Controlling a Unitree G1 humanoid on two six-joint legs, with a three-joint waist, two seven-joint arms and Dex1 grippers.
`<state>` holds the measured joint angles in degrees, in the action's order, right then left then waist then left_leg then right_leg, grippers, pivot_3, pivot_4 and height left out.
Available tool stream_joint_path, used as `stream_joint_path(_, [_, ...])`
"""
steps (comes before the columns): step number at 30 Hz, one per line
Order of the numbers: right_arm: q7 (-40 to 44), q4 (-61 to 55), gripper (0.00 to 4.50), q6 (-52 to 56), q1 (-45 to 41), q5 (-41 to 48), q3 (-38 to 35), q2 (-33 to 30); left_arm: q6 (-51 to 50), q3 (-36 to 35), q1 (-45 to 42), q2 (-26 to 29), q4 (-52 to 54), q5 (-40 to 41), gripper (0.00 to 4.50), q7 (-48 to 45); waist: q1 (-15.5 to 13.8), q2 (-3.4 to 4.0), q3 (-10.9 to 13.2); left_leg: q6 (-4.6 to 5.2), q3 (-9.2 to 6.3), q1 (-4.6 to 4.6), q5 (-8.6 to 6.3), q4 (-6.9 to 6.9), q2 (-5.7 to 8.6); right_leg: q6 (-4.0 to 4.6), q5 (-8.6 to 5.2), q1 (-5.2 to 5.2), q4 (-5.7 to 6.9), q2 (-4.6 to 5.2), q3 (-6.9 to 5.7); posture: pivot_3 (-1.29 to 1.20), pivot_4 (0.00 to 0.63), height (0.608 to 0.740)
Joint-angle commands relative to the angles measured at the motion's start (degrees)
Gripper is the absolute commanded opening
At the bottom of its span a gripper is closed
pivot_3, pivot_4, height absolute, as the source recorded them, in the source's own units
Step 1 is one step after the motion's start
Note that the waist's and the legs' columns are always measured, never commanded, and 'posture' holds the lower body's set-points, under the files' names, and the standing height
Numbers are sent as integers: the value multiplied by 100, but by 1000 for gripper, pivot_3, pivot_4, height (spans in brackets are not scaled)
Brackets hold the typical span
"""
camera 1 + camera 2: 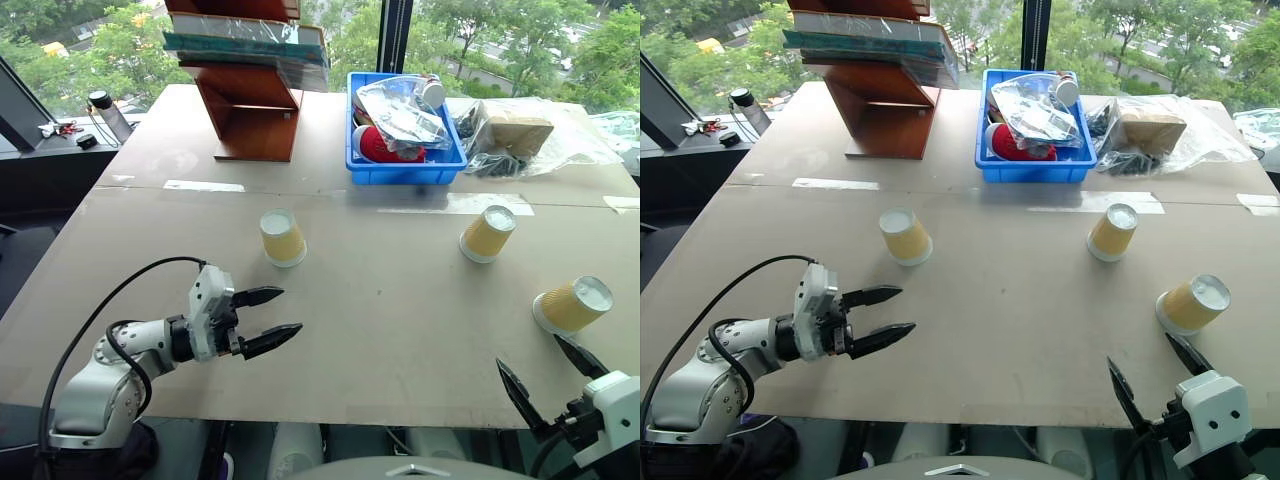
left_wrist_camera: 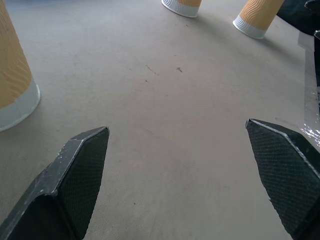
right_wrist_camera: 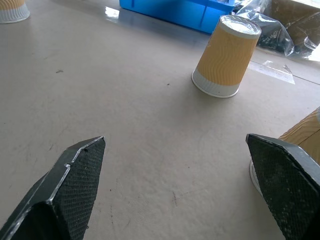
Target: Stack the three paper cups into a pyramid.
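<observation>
I should next close my right gripper on the upper sides of the paper cup (image 1: 583, 300) (image 3: 313, 127) that is nearest to it, the one farthest away from the wooden rack.
Three paper cups stand upside down and apart on the brown table (image 1: 400, 310). One is left of centre (image 1: 283, 237), one right of centre (image 1: 487, 233), and one near the right edge (image 1: 572, 305), which looks tilted. My left gripper (image 1: 291, 310) is open and empty, hovering near the table's front, short of the left cup (image 2: 12, 85). My right gripper (image 1: 529, 352) is open and empty at the front right, just in front of the right cup (image 3: 305, 137). The right-of-centre cup (image 3: 225, 57) stands farther off.
A blue bin (image 1: 405, 172) of bagged items stands at the back centre. A wooden rack (image 1: 255, 110) holding books is to its left, a plastic-wrapped box (image 1: 520, 135) to its right. A bottle (image 1: 108, 115) is at the far left. Strips of tape cross the table.
</observation>
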<state>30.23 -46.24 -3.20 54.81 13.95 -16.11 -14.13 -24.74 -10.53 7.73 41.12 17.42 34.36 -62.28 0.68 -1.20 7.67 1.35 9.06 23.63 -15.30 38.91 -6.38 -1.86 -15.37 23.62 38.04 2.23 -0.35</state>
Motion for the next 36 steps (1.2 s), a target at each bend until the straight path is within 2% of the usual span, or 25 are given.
stream_joint_path(1, [-329,-120,4455,-39,-109,-195,79,167,22,81,-171,-81,229,129,4500,54,0,0,0,0,0,0,0,0,0,0,0,0,0,0,0,0,150,740])
stream_joint_path(7, [-1437,-472,4455,484,-642,-641,320,885,-40,344,-827,-442,789,392,4500,269,-12,3,-10,-15,-7,5,10,0,9,0,1,-2,1,8,-7,0,150,740])
stream_joint_path(12, [-2398,-921,4455,1413,-870,-912,136,1460,-967,612,-2017,-146,854,1264,4500,-156,-31,7,-19,-25,-17,9,17,0,8,0,0,0,9,1,-15,0,150,740])
stream_joint_path(17, [-2814,-969,4455,2186,-1350,-692,-142,1607,-1313,914,-2931,-171,807,1397,4500,-173,10,14,-26,-24,-15,8,18,1,12,-3,1,-7,7,-2,-7,0,150,740])
stream_joint_path(20, [-2919,-902,4455,2560,-1654,-573,-328,1576,-1490,986,-3176,-190,815,1461,4500,-92,10,16,-27,-25,-20,9,19,0,11,-3,1,-6,8,-8,-7,0,150,740])
stream_joint_path(28, [-3148,-668,4455,3613,-2838,10,-966,1300,-1475,869,-2642,28,1382,1518,4500,-149,9,20,-28,-25,-24,9,20,0,11,-6,3,-6,10,-13,-4,0,150,740])
stream_joint_path(36, [-3221,-281,4455,4192,-3393,410,-1392,1079,-1020,516,-1289,217,2340,1473,4500,-58,2,24,-32,-25,-20,7,20,-3,11,-4,2,-5,9,-13,1,0,150,740])
